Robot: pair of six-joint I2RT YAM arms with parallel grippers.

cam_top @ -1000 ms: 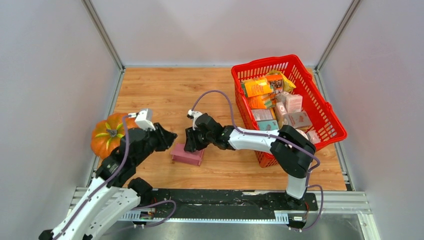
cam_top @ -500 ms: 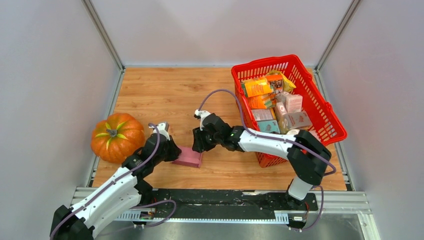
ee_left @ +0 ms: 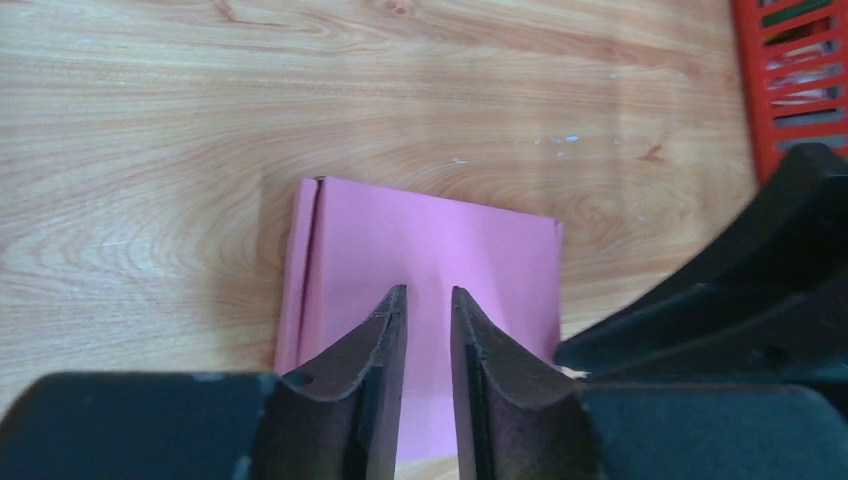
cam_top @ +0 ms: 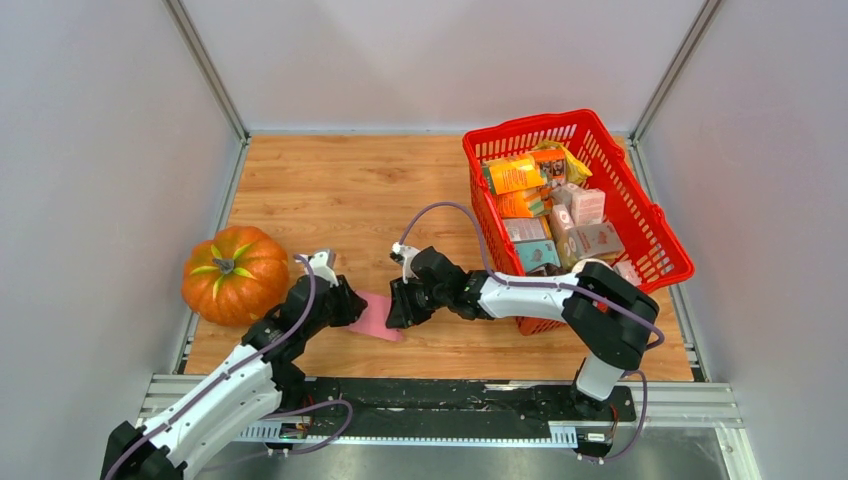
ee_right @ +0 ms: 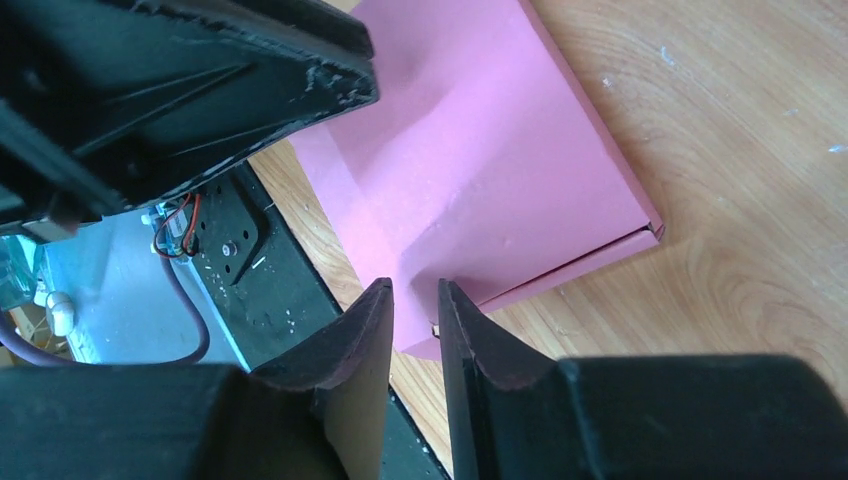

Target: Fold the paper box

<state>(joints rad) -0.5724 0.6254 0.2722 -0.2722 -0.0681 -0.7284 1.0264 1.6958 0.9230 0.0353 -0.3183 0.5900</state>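
My left gripper needs to open, back away and grasp the paper box's side edge (ee_left: 296, 275) nearest the pumpkin, since its nearly closed fingers are over the top side of the paper box.
The paper box (cam_top: 374, 316) is a small flat pink carton lying on the wooden table between my two grippers. In the left wrist view the paper box (ee_left: 430, 250) lies under my left gripper (ee_left: 428, 292), whose jaws are nearly together with a thin slit, tips over the box's top face. My left gripper (cam_top: 347, 305) is at the box's left edge. My right gripper (cam_top: 397, 306) is at its right edge. In the right wrist view my right gripper (ee_right: 414, 286) has its jaws closed on the near corner of the dented box (ee_right: 480, 150).
An orange pumpkin (cam_top: 234, 273) sits left of my left arm. A red basket (cam_top: 664, 243) full of grocery packets stands at the right, close behind my right arm. The black base rail (cam_top: 440, 398) runs along the table's near edge.
My left gripper has swung away from the pumpkin and down to the box's left edge. My right gripper has moved slightly nearer and lower. The box now lies flatter and looks dented.
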